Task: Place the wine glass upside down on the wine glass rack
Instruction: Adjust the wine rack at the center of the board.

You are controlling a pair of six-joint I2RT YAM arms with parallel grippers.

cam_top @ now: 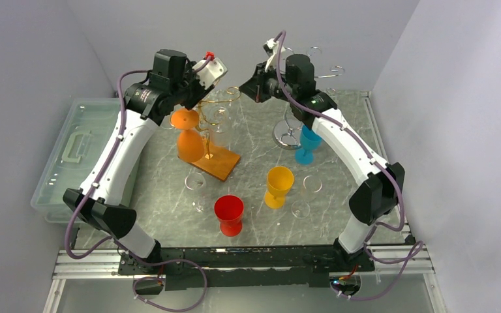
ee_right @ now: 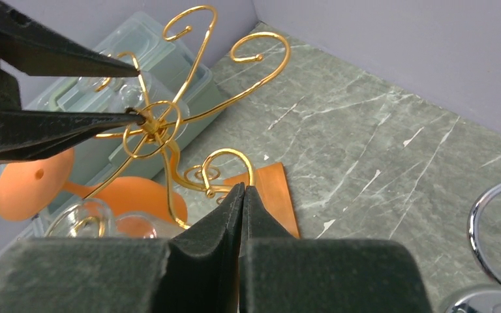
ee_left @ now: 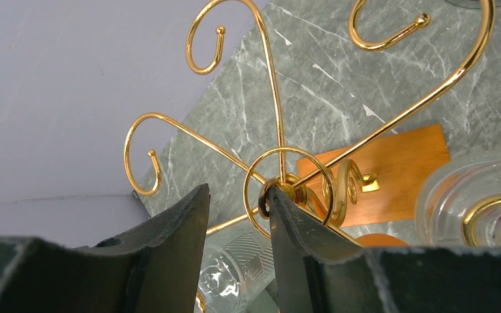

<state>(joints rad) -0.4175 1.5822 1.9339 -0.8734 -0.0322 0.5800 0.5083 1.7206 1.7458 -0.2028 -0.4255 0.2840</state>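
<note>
The nearest hook of the gold rack is outside the shut fingers of my right gripper. I should open them and close around the hook's curl point(ee_right: 250, 172) before I move the rack.
The gold wire wine glass rack point(cam_top: 216, 117) stands on a wooden base point(cam_top: 220, 164). An orange wine glass point(cam_top: 188, 138) hangs upside down from it, and a clear wine glass point(ee_left: 235, 267) hangs below its hub. My left gripper point(ee_left: 238, 195) is open above the rack point(ee_left: 280, 117), its right fingertip touching the gold hub, with nothing between the fingers. In the top view it point(cam_top: 209, 81) hovers over the rack top. My right gripper point(ee_right: 242, 189) is shut and empty, raised beside the rack point(ee_right: 160, 124), right of it in the top view point(cam_top: 251, 83).
A silver rack point(cam_top: 291, 130) stands at the back right with a blue glass point(cam_top: 308, 145) by it. Yellow point(cam_top: 278, 186), red point(cam_top: 229, 214) and two clear glasses point(cam_top: 197, 189) point(cam_top: 306, 195) stand upright at the front. A lidded plastic bin point(cam_top: 78, 150) lies at the left.
</note>
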